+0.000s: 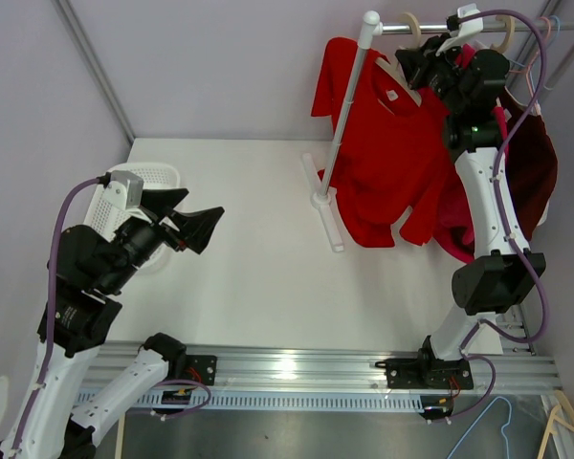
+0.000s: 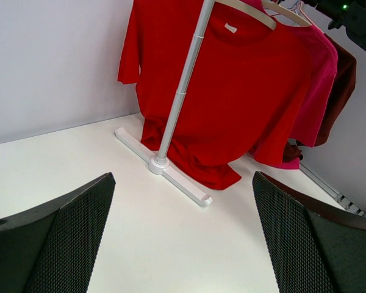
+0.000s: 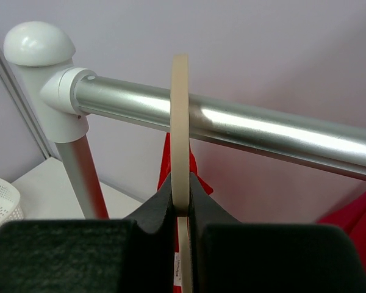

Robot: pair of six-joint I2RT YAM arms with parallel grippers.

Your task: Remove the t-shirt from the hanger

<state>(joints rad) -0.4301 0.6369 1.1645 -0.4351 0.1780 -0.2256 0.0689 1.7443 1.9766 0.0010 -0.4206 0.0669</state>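
The red t-shirt's near sleeve is the next place that my left gripper needs to move to, and I need to close it there.
A red t-shirt [image 1: 383, 153] hangs on a cream hanger [image 1: 411, 29] at the left end of the rack's metal rail [image 1: 430, 27]. My right gripper [image 1: 416, 59] is up at the rail, shut on the hanger's hook. In the right wrist view the black fingertips [image 3: 165, 204] pinch the thin cream hook [image 3: 180, 122] just below the rail [image 3: 262, 131], with red cloth [image 3: 166, 159] behind. My left gripper [image 1: 191, 215] hovers open over the table's left side, holding nothing. From the left wrist view the t-shirt [image 2: 232, 91] hangs ahead and its hem rests on the table.
The rack's white pole [image 1: 349, 105] stands on a foot bar [image 1: 323, 201] in front of the t-shirt. A pink shirt [image 2: 317, 91] and a dark red shirt [image 2: 341, 91] hang behind it. A white basket [image 1: 158, 177] sits at the far left.
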